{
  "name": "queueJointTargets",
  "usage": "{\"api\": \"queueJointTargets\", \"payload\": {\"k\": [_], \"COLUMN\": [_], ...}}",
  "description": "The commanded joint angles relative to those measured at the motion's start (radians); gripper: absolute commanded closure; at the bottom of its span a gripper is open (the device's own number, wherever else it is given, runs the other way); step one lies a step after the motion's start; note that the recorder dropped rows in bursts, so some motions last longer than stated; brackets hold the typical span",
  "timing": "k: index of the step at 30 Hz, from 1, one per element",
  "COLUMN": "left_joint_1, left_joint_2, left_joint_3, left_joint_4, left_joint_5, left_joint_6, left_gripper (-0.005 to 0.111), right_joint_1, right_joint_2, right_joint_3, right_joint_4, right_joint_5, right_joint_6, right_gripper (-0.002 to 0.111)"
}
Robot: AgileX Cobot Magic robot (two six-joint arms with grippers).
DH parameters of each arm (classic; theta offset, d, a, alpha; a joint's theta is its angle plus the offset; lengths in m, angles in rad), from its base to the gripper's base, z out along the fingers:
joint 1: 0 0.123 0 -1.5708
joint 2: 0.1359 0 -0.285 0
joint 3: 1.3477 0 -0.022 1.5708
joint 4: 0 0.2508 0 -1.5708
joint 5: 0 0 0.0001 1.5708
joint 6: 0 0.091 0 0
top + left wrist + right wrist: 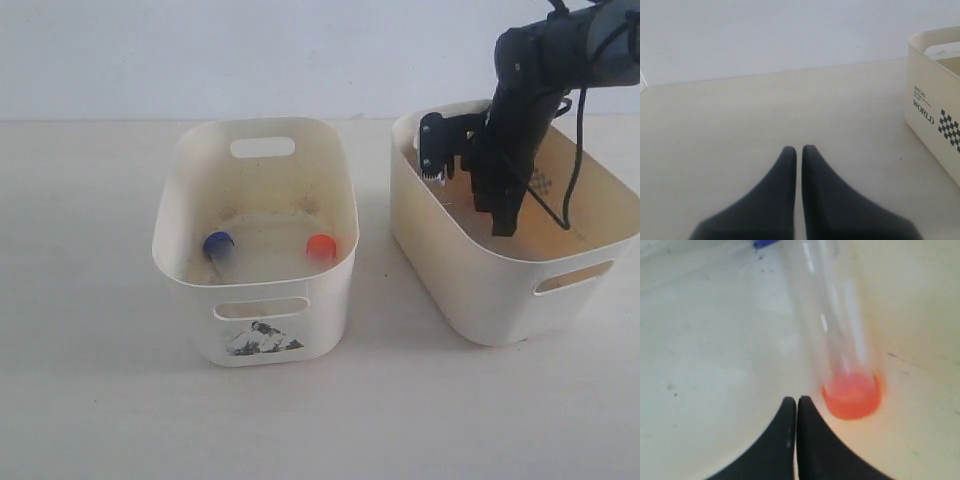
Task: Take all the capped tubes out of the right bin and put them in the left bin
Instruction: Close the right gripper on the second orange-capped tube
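Observation:
The orange-red cap is beside my shut right fingers; next I open, shift, close around the tube's cap end (849,374), then lift.
In the right wrist view an orange-red capped tube (852,396) lies on the floor of the right bin (480,270), its clear body running away from the cap. The edge of a blue cap (765,243) shows beyond it. My right gripper (796,400) is shut and empty, its tips just beside the orange-red cap. In the exterior view the right gripper (503,222) reaches down inside that bin. The left bin (190,270) with the torn sticker holds a blue capped tube (217,243) and an orange-red capped tube (321,247). My left gripper (795,149) is shut and empty over bare table.
The left wrist view shows the corner of a cream bin (935,75) with a "WORLD" and checker label; I cannot tell which bin it is. A narrow strip of table (375,290) separates the two bins. The left arm is out of the exterior view.

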Motion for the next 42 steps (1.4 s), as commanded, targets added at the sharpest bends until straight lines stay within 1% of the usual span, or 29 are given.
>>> {"api": "queueJointTargets", "payload": {"k": [1, 5, 6, 7, 9, 12, 13, 14, 17, 22, 30, 31, 32, 33, 35, 36, 38, 42], "left_joint_1": [0.001, 0.001, 0.001, 0.001, 0.001, 0.001, 0.001, 0.001, 0.001, 0.001, 0.001, 0.001, 0.001, 0.001, 0.001, 0.001, 0.001, 0.001], "left_joint_2": [-0.002, -0.002, -0.002, -0.002, -0.002, -0.002, -0.002, -0.002, -0.002, -0.002, -0.002, -0.002, -0.002, -0.002, -0.002, -0.002, -0.002, -0.002], "left_joint_3": [-0.004, -0.004, -0.004, -0.004, -0.004, -0.004, -0.004, -0.004, -0.004, -0.004, -0.004, -0.004, -0.004, -0.004, -0.004, -0.004, -0.004, -0.004], "left_joint_4": [-0.007, -0.007, -0.007, -0.007, -0.007, -0.007, -0.007, -0.007, -0.007, -0.007, -0.007, -0.007, -0.007, -0.007, -0.007, -0.007, -0.007, -0.007], "left_joint_5": [-0.015, -0.015, -0.015, -0.015, -0.015, -0.015, -0.015, -0.015, -0.015, -0.015, -0.015, -0.015, -0.015, -0.015, -0.015, -0.015, -0.015, -0.015], "left_joint_6": [-0.012, -0.012, -0.012, -0.012, -0.012, -0.012, -0.012, -0.012, -0.012, -0.012, -0.012, -0.012, -0.012, -0.012, -0.012, -0.012, -0.012, -0.012], "left_gripper": [0.102, 0.102, 0.102, 0.102, 0.102, 0.102, 0.102, 0.102, 0.102, 0.102, 0.102, 0.102, 0.102, 0.102, 0.102, 0.102, 0.102, 0.102], "right_joint_1": [-0.005, -0.005, -0.005, -0.005, -0.005, -0.005, -0.005, -0.005, -0.005, -0.005, -0.005, -0.005, -0.005, -0.005, -0.005, -0.005, -0.005, -0.005], "right_joint_2": [-0.051, -0.058, -0.056, -0.054, -0.045, -0.028, -0.024, -0.023, -0.011, 0.028, 0.095, 0.1, 0.1, 0.101, 0.101, 0.101, 0.101, 0.099], "right_joint_3": [0.0, 0.0, 0.0, 0.0, 0.0, 0.0, 0.0, 0.0, 0.0, 0.0, 0.0, 0.0, 0.0, 0.0, 0.0, 0.0, 0.0, 0.0], "right_joint_4": [0.008, 0.032, 0.045, 0.062, 0.069, 0.064, 0.061, 0.061, 0.061, 0.061, 0.061, 0.061, 0.061, 0.061, 0.061, 0.061, 0.061, 0.061], "right_joint_5": [0.007, -0.009, -0.016, -0.029, -0.041, -0.04, -0.037, -0.029, -0.035, -0.137, -0.166, -0.165, -0.158, -0.143, -0.115, -0.101, -0.078, 0.002], "right_joint_6": [0.008, 0.012, 0.012, 0.012, 0.01, -0.03, -0.056, -0.096, -0.153, -0.142, -0.137, -0.137, -0.134, -0.132, -0.132, -0.13, -0.102, 0.074], "right_gripper": [0.108, 0.108, 0.107, 0.103, 0.089, 0.055, 0.049, 0.046, 0.046, 0.046, 0.047, 0.049, 0.056, 0.068, 0.086, 0.095, 0.109, 0.108]}}
